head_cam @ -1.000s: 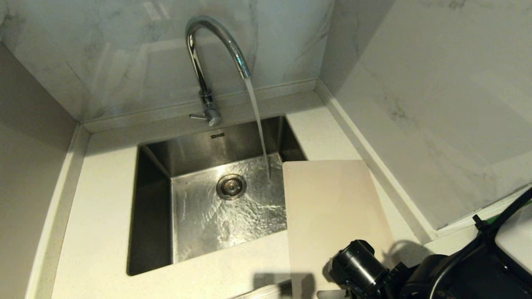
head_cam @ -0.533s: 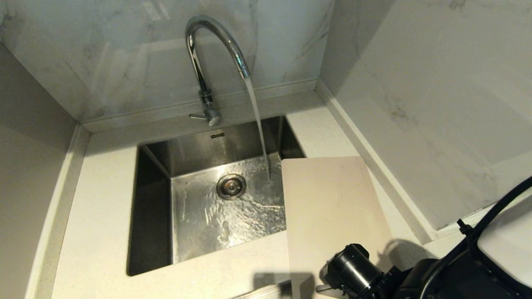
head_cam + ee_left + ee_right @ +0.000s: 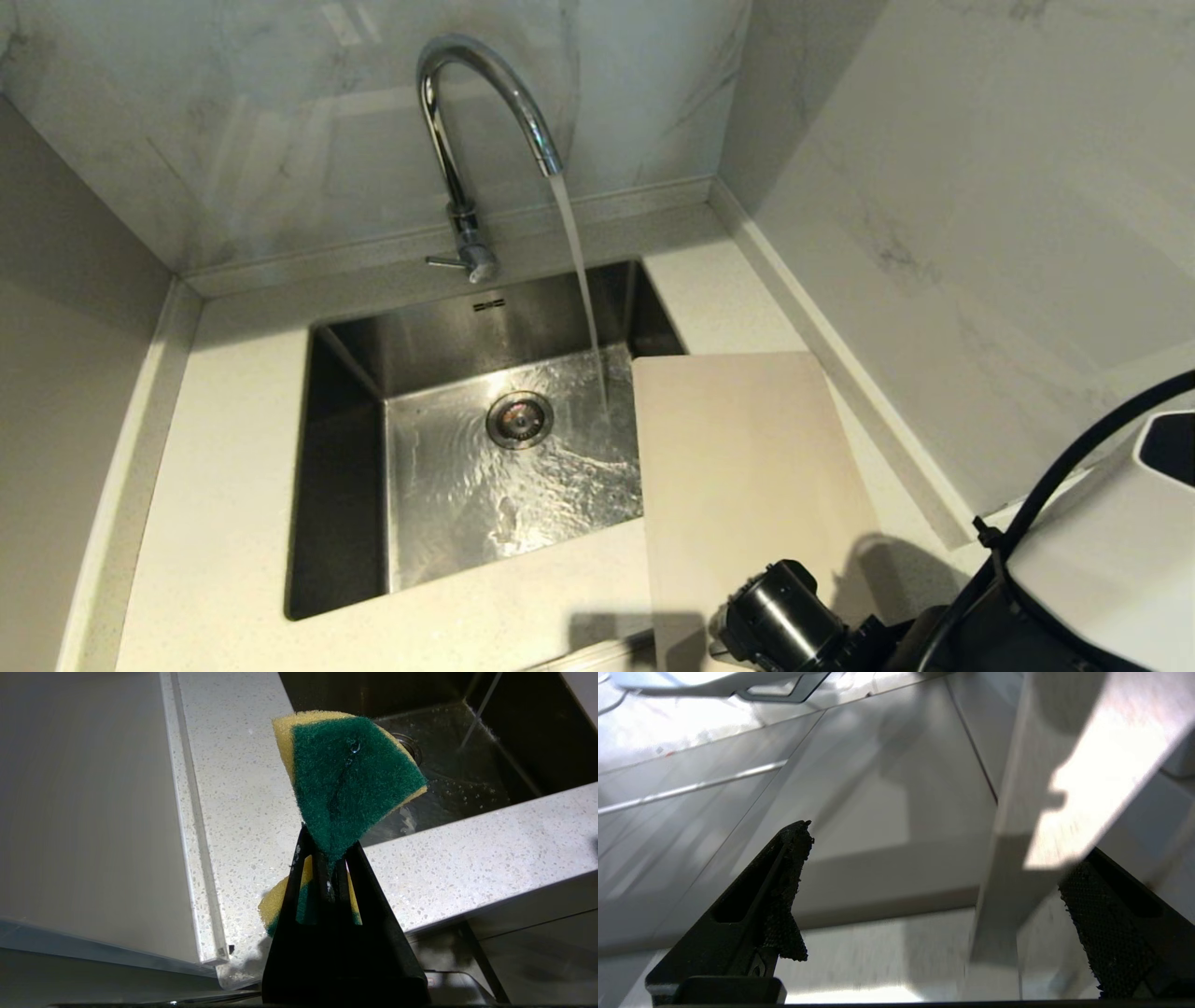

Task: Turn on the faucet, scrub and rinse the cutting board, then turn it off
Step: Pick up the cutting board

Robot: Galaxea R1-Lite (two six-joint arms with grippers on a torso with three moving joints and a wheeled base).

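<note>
The right gripper I control will close on the cutting board's handle (image 3: 724, 663) (image 3: 1020, 879), next to the slot at the near end of the board.
The chrome faucet (image 3: 464, 103) arches over the sink (image 3: 347, 597), its thin lever (image 3: 444, 262) at the base, and water pours from the spout. The beige cutting board (image 3: 747, 476) lies flat on the counter right of the sink, its left edge over the basin. My right arm (image 3: 780, 621) hangs over the board's near end at the bottom right. In the right wrist view the right gripper (image 3: 943, 847) is open wide with the board's edge between its fingers. My left gripper (image 3: 328, 856) is shut on a green and yellow sponge (image 3: 350, 774), held by the sink's near left corner.
Marble walls close the counter (image 3: 233, 485) at the back and on the right, with a raised trim (image 3: 878, 420) close beside the board. The drain (image 3: 519, 419) sits mid-basin under rippling water. A plain panel stands to the left.
My right arm has slid slightly down and left along the picture's bottom edge, and more of its white forearm cover has come into view at the right. The board's far edge has crept slightly back.
</note>
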